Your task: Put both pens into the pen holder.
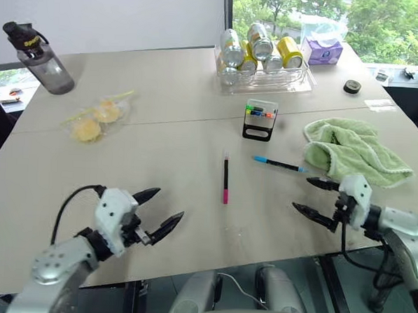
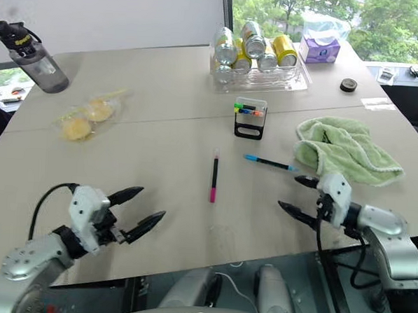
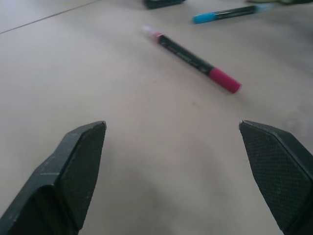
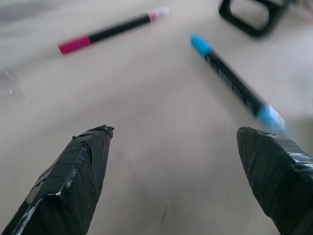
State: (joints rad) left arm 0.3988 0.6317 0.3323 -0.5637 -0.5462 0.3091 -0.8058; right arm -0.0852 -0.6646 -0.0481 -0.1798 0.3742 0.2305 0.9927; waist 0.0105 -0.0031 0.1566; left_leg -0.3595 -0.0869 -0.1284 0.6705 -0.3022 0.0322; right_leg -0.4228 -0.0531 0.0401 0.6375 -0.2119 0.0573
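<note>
The robot's right gripper will next move to the blue pen and close on its black body (image 1: 285, 165) (image 4: 239, 89), on the half closer to the green towel.
Two pens lie flat on the table's middle. The black pen with the magenta end (image 1: 226, 177) points toward me; the pen with the light blue cap (image 1: 279, 164) lies crosswise to its right, near the towel. Behind them stands the black pen holder (image 1: 260, 120) with coloured marker caps along its white top. My left gripper (image 1: 163, 209) hovers open near the front edge, left of the magenta pen (image 3: 194, 58). My right gripper (image 1: 312, 196) is open too, just in front of the blue pen (image 4: 235, 83). Neither holds anything.
A green towel (image 1: 353, 150) lies right of the blue pen. A clear tray of cans (image 1: 263, 58) and a tissue pack (image 1: 322, 49) stand at the back. A water bottle (image 1: 37, 58) and bagged yellow items (image 1: 97, 117) sit at the left. A small black roll (image 1: 351, 86) rests at the right.
</note>
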